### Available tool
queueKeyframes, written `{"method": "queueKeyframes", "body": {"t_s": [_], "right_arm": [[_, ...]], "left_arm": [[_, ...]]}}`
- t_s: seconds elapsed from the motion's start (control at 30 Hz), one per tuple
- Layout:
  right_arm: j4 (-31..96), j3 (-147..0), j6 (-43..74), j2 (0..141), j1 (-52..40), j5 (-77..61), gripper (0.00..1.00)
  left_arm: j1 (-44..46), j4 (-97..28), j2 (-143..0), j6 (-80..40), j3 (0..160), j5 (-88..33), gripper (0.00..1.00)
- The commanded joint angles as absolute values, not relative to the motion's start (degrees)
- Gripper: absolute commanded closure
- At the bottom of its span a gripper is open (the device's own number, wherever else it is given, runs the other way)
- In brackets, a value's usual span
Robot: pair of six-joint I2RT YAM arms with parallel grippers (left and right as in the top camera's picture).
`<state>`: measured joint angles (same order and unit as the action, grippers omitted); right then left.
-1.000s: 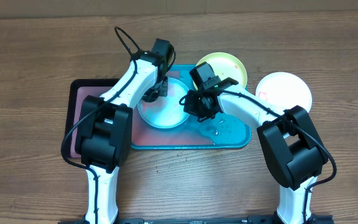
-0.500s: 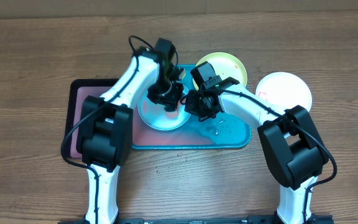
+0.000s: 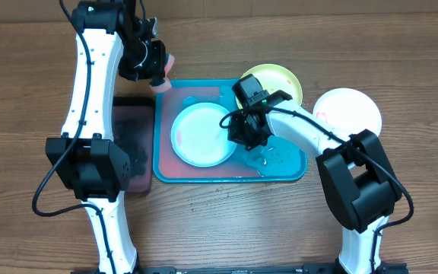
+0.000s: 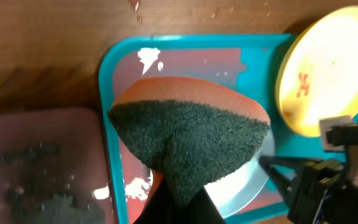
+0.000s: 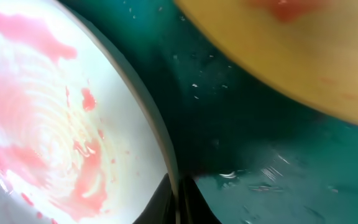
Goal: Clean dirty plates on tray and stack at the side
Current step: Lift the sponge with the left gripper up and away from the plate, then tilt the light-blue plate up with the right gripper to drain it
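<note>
Next, my right gripper releases the light blue plate on top of the white plate [image 3: 345, 119] beside the teal tray.
The teal tray [image 3: 280, 169] lies mid-table. A light blue plate [image 3: 202, 135] with pink smears lies in its left half. My right gripper [image 3: 238, 129] is shut on that plate's right rim; the right wrist view shows the jaws [image 5: 179, 190] clamped on the rim of the smeared plate [image 5: 61, 124]. My left gripper [image 3: 152, 70] is raised over the tray's back left corner, shut on an orange and dark green sponge [image 4: 191, 134]. The yellow plate [image 3: 278, 82] with a red smear rests on the tray's back right. The white plate [image 3: 348, 113] lies on the table to the right.
A smaller black tray [image 3: 131, 141] with wet residue sits against the teal tray's left side, also in the left wrist view [image 4: 36, 162]. Water drops lie on the teal tray's right half [image 5: 278, 162]. Bare wooden table surrounds the trays.
My left arm lifted the sponge off the light blue plate and swung back and left to the tray's back left corner. The plate now shows whole. The right gripper kept its hold.
</note>
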<state>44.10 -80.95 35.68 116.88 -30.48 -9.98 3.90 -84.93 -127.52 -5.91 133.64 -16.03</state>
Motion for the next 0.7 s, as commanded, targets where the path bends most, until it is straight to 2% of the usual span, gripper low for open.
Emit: {"method": "queueKeyframes", "body": {"t_s": [0.0, 0.1, 0.2, 0.23, 0.37, 0.67], "right_arm": [[45.98, -83.81, 33.98, 108.22, -33.47, 2.24, 0.96], [47.68, -83.81, 32.51, 104.12, -37.23, 11.00, 0.96], [50.72, -83.81, 32.56, 100.40, -42.98, 24.75, 0.96], [52.34, -83.81, 32.99, 99.07, -46.57, 33.36, 0.96], [54.70, -83.81, 33.06, 98.08, -52.60, 47.75, 0.96], [62.11, -83.81, 41.19, 98.04, -63.81, 79.46, 0.96]], "left_arm": [[5.15, -85.23, -127.02, -6.87, 133.84, -14.31, 0.96], [5.39, -85.17, -127.20, -6.85, 133.82, -13.96, 0.96], [5.41, -85.17, -127.20, -6.87, 133.82, -13.96, 0.96], [5.41, -85.17, -127.20, -6.85, 133.82, -13.96, 0.96], [5.41, -85.19, -127.20, -6.85, 133.82, -13.93, 0.96], [5.43, -85.23, -127.20, -6.85, 133.58, -12.60, 0.96]]}}
